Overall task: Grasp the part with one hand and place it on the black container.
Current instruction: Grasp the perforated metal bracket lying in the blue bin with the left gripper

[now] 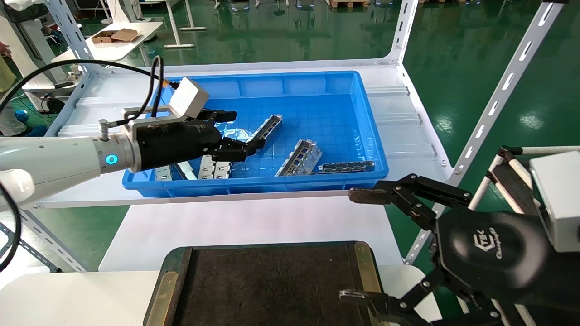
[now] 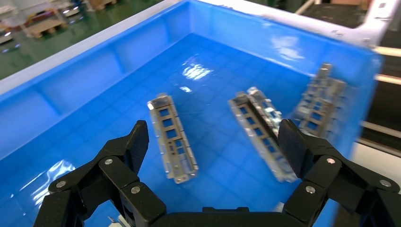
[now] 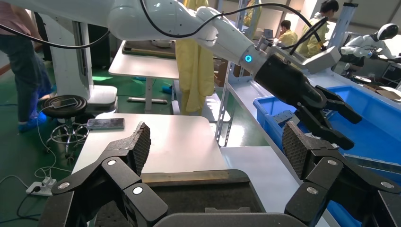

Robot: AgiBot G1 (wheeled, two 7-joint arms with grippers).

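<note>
Next, my left gripper closes on the part's near half [image 1: 261, 135] [image 2: 178, 154] to grip the narrow silver part, which lies farther back in the blue bin than the wider part.
The part [image 1: 269, 128], a narrow silver channel with cut-outs, lies in the blue bin [image 1: 362, 113]; it also shows in the left wrist view [image 2: 172, 137]. My left gripper [image 1: 240, 133], with a white box and black cable, hovers open and empty over the bin just short of that part. In its wrist view the gripper [image 2: 215, 142] has the part near one finger and a second channel [image 2: 260, 132] near the other. The black container [image 1: 272, 280] lies on the near table. My right gripper [image 1: 360, 246] is open and empty at the tray's right edge.
More metal pieces lie in the bin: a wider channel [image 1: 299, 157], a thin dark strip [image 1: 346, 166] and plates [image 1: 215, 168] under my left gripper. White slotted shelf posts [image 1: 494, 104] stand at the right. In the right wrist view the tray [image 3: 198, 189] lies below.
</note>
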